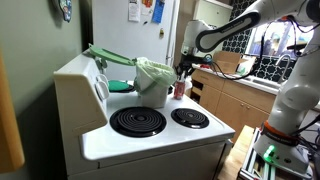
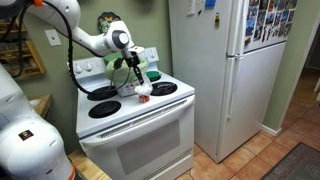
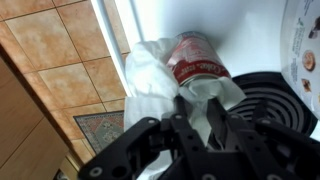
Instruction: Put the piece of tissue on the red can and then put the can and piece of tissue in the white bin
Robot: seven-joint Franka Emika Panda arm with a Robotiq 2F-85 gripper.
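The piece of tissue hangs mostly past the red can toward the stove's edge, so my gripper will open and pinch the tissue closer to the burner [image 3: 229, 92].
The red can [image 3: 196, 58] stands on the white stove top, beside a black burner [image 3: 265, 100]. A white piece of tissue [image 3: 150, 80] drapes over and beside the can. My gripper [image 3: 200, 108] is right above the can, its fingers close together with a fold of tissue pinched between them. In both exterior views the gripper [image 1: 182, 72] [image 2: 135, 78] hangs just over the can [image 1: 179, 89] and the tissue [image 2: 143, 94]. The white bin [image 1: 153, 81] with its pale green liner stands on the stove just beside the can; it also shows in an exterior view [image 2: 150, 71].
A green flat tray-like thing [image 1: 110, 55] lies on the stove top near the back. Black burners [image 1: 137, 121] [image 1: 188, 118] take up the front of the stove. A white fridge [image 2: 215, 70] stands beside the stove. Wooden cabinets [image 1: 225, 100] are beyond it.
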